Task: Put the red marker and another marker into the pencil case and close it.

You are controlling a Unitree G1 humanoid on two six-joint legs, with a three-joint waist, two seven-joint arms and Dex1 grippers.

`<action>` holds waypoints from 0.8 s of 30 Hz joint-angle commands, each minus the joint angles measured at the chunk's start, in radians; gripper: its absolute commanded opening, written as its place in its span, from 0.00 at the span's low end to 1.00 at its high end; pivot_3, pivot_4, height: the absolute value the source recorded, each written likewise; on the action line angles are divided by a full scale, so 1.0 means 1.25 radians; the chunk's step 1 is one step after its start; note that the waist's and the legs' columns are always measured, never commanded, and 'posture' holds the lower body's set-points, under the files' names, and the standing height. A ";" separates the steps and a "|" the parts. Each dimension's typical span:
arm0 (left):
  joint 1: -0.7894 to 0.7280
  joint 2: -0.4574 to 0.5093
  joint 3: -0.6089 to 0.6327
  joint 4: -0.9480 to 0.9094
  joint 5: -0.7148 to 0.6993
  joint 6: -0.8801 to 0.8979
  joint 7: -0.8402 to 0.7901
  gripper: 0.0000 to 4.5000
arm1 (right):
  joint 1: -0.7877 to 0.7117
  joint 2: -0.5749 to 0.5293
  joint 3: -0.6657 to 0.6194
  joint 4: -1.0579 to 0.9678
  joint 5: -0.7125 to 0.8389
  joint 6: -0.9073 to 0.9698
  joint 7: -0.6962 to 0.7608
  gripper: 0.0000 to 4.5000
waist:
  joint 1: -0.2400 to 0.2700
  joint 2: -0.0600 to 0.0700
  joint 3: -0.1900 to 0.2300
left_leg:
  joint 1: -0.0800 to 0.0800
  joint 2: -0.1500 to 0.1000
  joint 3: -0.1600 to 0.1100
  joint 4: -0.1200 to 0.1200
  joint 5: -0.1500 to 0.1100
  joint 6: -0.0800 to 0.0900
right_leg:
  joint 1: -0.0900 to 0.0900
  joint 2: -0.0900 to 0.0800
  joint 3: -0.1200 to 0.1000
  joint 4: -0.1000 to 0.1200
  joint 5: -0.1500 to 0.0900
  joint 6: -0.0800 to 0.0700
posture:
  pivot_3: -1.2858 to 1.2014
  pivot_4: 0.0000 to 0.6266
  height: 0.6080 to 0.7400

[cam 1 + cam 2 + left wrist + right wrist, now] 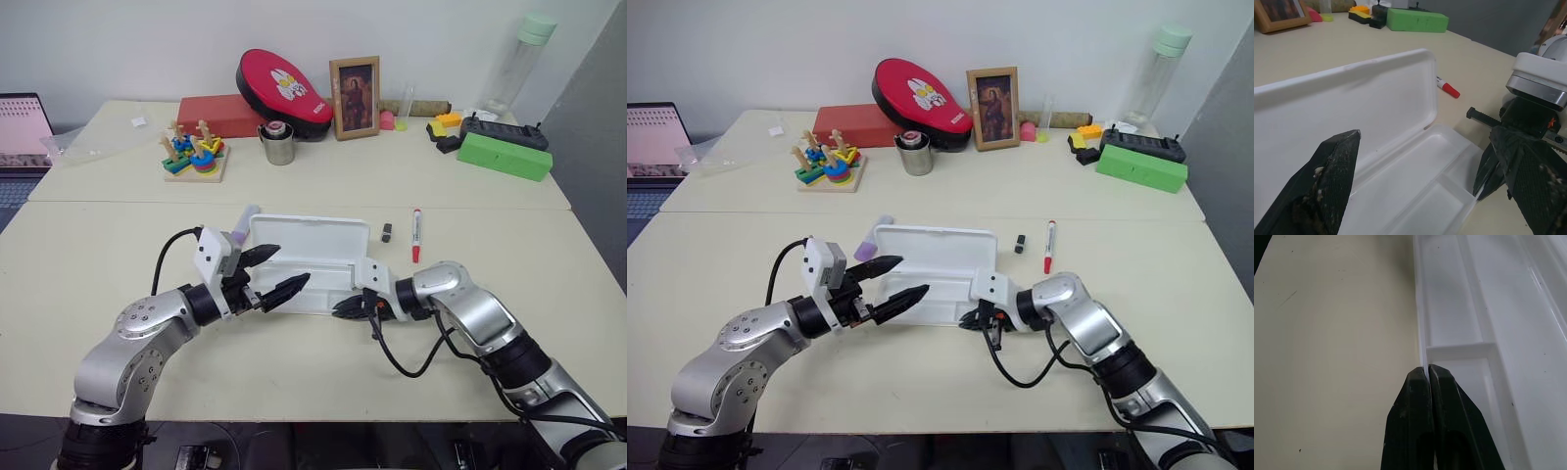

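The robot's left gripper should next move to the lilac marker behind the pencil case's corner and close on the marker's darker near end (238, 236).
The white pencil case (309, 240) lies open at the middle of the near table, its lid standing up at the back and its shallow tray bare. My right gripper (339, 309) is shut on the tray's front rim at the right end, with the fingertips (1420, 377) pinching the thin wall. My left gripper (292, 264) stands open over the tray's left part, holding nothing. The red marker (415, 235) lies on the table right of the case and also shows past the lid (1448, 88). The lilac marker (244, 223) lies behind the case's left corner.
A small black piece (386, 232) lies between the case and the red marker. On the far table stand a green box (504, 155), a metal cup (278, 144), a stacking toy (194, 155), a photo frame (355, 96) and a bottle (519, 59).
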 commanded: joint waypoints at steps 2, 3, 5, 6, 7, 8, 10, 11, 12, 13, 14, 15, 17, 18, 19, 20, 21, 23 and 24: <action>-0.026 0.002 -0.021 -0.047 -0.021 0.011 -0.006 1.00 | 0.008 -0.004 -0.080 -0.070 0.072 0.049 -0.008 0.24 | 0.000 0.000 0.000 | 0.000 0.000 0.000 0.000 0.000 0.000 | 0.000 0.000 0.000 0.000 0.000 0.000 | 0.52 0.24 1.00; -0.031 -0.001 -0.030 -0.052 -0.024 0.015 -0.005 1.00 | 0.010 -0.011 -0.106 -0.088 0.098 0.073 -0.005 0.29 | 0.002 0.000 0.000 | 0.000 0.000 0.000 0.000 0.000 0.000 | 0.000 0.000 0.000 0.000 0.000 0.000 | 0.52 0.24 1.00; -0.047 -0.020 -0.061 -0.064 -0.032 0.024 -0.002 1.00 | 0.016 -0.036 -0.201 -0.132 0.176 0.138 -0.003 0.41 | 0.003 0.000 0.000 | 0.000 0.000 0.000 0.000 0.000 0.000 | 0.000 0.000 0.000 0.000 0.000 0.000 | 0.52 0.24 1.00; -0.054 -0.028 -0.074 -0.066 -0.031 0.025 -0.001 1.00 | 0.017 -0.044 -0.238 -0.144 0.202 0.162 -0.011 0.46 | 0.006 0.000 0.000 | 0.000 0.000 0.000 0.000 0.000 0.000 | 0.000 0.000 0.000 0.000 0.000 0.000 | 0.52 0.24 1.00; -0.064 -0.038 -0.094 -0.065 -0.025 0.026 0.000 1.00 | 0.022 -0.057 -0.278 -0.151 0.220 0.186 -0.026 0.50 | 0.008 0.000 0.000 | -0.001 0.000 0.000 0.000 0.000 0.000 | 0.000 0.000 0.000 0.000 0.000 0.000 | 0.52 0.24 1.00; -0.076 -0.048 -0.112 -0.061 -0.014 0.024 0.003 1.00 | 0.029 -0.070 -0.307 -0.154 0.227 0.202 -0.045 0.57 | 0.009 0.000 0.000 | 0.000 0.000 0.000 0.000 0.000 0.000 | 0.001 0.000 0.000 0.000 0.000 0.000 | 0.52 0.24 1.00; -0.100 -0.067 -0.146 -0.050 0.005 0.020 0.011 1.00 | 0.038 -0.086 -0.349 -0.151 0.225 0.228 -0.095 0.68 | 0.010 0.000 0.000 | 0.000 0.000 0.000 0.001 0.000 0.000 | 0.001 0.000 0.000 0.000 0.000 0.000 | 0.52 0.24 1.00; -0.110 -0.075 -0.158 -0.046 0.013 0.019 0.016 1.00 | 0.042 -0.089 -0.360 -0.147 0.219 0.236 -0.119 0.71 | 0.010 0.000 0.000 | 0.000 0.000 0.000 0.001 0.000 0.000 | 0.001 0.000 0.000 0.000 0.000 0.000 | 0.52 0.24 1.00; -0.121 -0.084 -0.171 -0.039 0.021 0.016 0.021 1.00 | 0.043 -0.088 -0.373 -0.140 0.211 0.247 -0.150 0.77 | 0.009 0.000 0.000 | 0.000 0.000 0.000 0.001 0.000 0.000 | 0.001 0.000 0.000 0.000 0.000 0.000 | 0.52 0.24 1.00; -0.153 -0.109 -0.201 -0.012 0.050 -0.002 0.031 1.00 | 0.036 -0.064 -0.405 -0.116 0.180 0.274 -0.242 0.82 | 0.008 0.000 0.000 | 0.000 0.000 0.000 0.000 0.000 0.000 | 0.000 0.000 0.000 0.000 0.000 0.000 | 0.52 0.24 1.00; -0.181 -0.132 -0.222 0.014 0.077 -0.021 0.043 1.00 | 0.027 -0.039 -0.428 -0.093 0.151 0.303 -0.327 0.85 | 0.006 0.000 0.000 | 0.000 0.000 0.000 0.000 0.000 0.000 | 0.000 0.000 0.000 0.000 0.000 0.000 | 0.52 0.24 1.00; -0.204 -0.150 -0.239 0.037 0.105 -0.041 0.054 1.00 | 0.024 -0.024 -0.438 -0.080 0.129 0.323 -0.386 0.91 | 0.007 0.000 0.000 | 0.000 0.000 0.000 0.001 0.000 0.000 | 0.000 0.000 0.000 0.000 0.000 0.000 | 0.52 0.24 1.00; -0.238 -0.188 -0.268 0.072 0.148 -0.072 0.073 1.00 | 0.020 0.019 -0.462 -0.070 0.113 0.357 -0.472 1.00 | 0.007 0.000 0.000 | 0.000 -0.001 0.000 0.001 0.000 0.000 | 0.001 0.000 0.001 0.000 0.001 0.001 | 0.52 0.24 1.00; -0.250 -0.209 -0.275 0.084 0.159 -0.082 0.080 1.00 | 0.017 0.042 -0.470 -0.062 0.103 0.364 -0.514 1.00 | 0.006 0.000 0.000 | 0.000 -0.001 0.000 0.001 0.000 0.000 | 0.001 0.000 0.001 0.000 0.001 0.001 | 0.52 0.24 1.00; -0.260 -0.226 -0.282 0.092 0.165 -0.090 0.085 1.00 | 0.016 0.057 -0.470 -0.053 0.085 0.362 -0.552 1.00 | 0.002 0.000 0.000 | 0.000 -0.001 0.000 0.001 0.000 0.000 | 0.001 0.000 0.001 0.000 0.001 0.001 | 0.52 0.24 1.00; -0.266 -0.237 -0.289 0.097 0.175 -0.101 0.088 1.00 | 0.017 0.066 -0.465 -0.047 0.068 0.358 -0.581 1.00 | 0.001 0.000 0.000 | 0.000 -0.001 0.001 0.001 0.000 0.000 | 0.000 0.000 0.002 0.000 0.001 0.001 | 0.52 0.24 1.00; -0.271 -0.246 -0.297 0.104 0.189 -0.111 0.093 1.00 | 0.018 0.081 -0.469 -0.046 0.066 0.365 -0.604 1.00 | 0.001 0.000 0.000 | 0.000 -0.001 0.000 0.001 0.000 0.000 | 0.000 0.000 0.001 0.001 0.001 0.001 | 0.52 0.24 1.00; -0.276 -0.263 -0.308 0.113 0.207 -0.128 0.096 1.00 | 0.022 0.109 -0.470 -0.045 0.063 0.378 -0.639 1.00 | 0.001 0.000 0.000 | 0.000 -0.001 0.000 0.000 0.000 0.000 | 0.000 0.000 0.001 0.000 0.001 0.000 | 0.52 0.24 1.00; -0.280 -0.272 -0.308 0.119 0.214 -0.135 0.101 1.00 | 0.025 0.119 -0.466 -0.042 0.058 0.380 -0.654 1.00 | 0.001 0.000 0.000 | 0.000 -0.001 0.000 0.000 0.000 0.000 | 0.000 0.000 0.001 0.000 0.001 0.000 | 0.52 0.24 1.00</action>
